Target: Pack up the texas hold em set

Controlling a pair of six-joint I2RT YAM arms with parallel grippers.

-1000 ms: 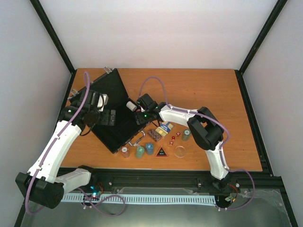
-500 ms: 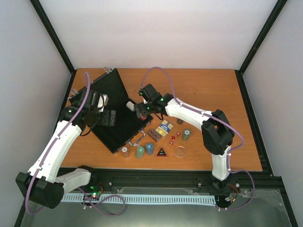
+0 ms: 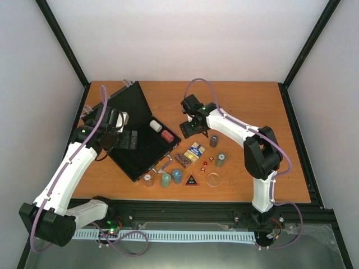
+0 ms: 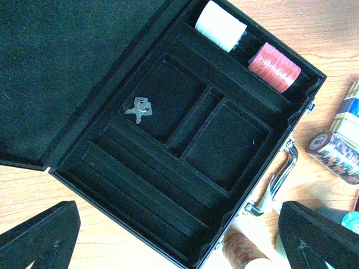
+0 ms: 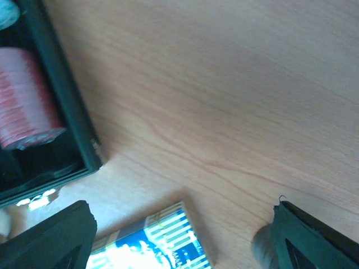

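The robot's right gripper will next go to the red chip stack in the black case and push it up against the white chip stack.
The black case [image 3: 132, 143] lies open at the left of the table, its lid folded back. In its far slot sit a white chip stack [image 3: 155, 125] [image 4: 220, 25] and a red chip stack [image 3: 167, 135] [image 4: 274, 67] [image 5: 25, 106]. My left gripper [image 3: 127, 140] [image 4: 179, 246] hovers open over the tray, holding nothing. To the right of the case my right gripper [image 3: 189, 128] [image 5: 182, 238] hangs open above bare table, with a blue card deck [image 3: 196, 150] [image 5: 151, 246] below it. A grey chip stack [image 3: 213, 140] [image 5: 261, 246] stands by its right finger.
In front of the case are loose chip stacks [image 3: 147, 179] [image 3: 166, 180] [image 3: 177, 176], another stack [image 3: 221, 159], a second deck [image 3: 182, 160], red dice [image 3: 207, 162], a black triangle [image 3: 192, 180] and a clear disc [image 3: 213, 179]. Small keys [image 4: 140, 109] lie in a shallow compartment of the tray.
My right gripper has drawn back to the right, off the case, and the red chip stack now lies in the slot beside the white one. The left arm has stayed put.
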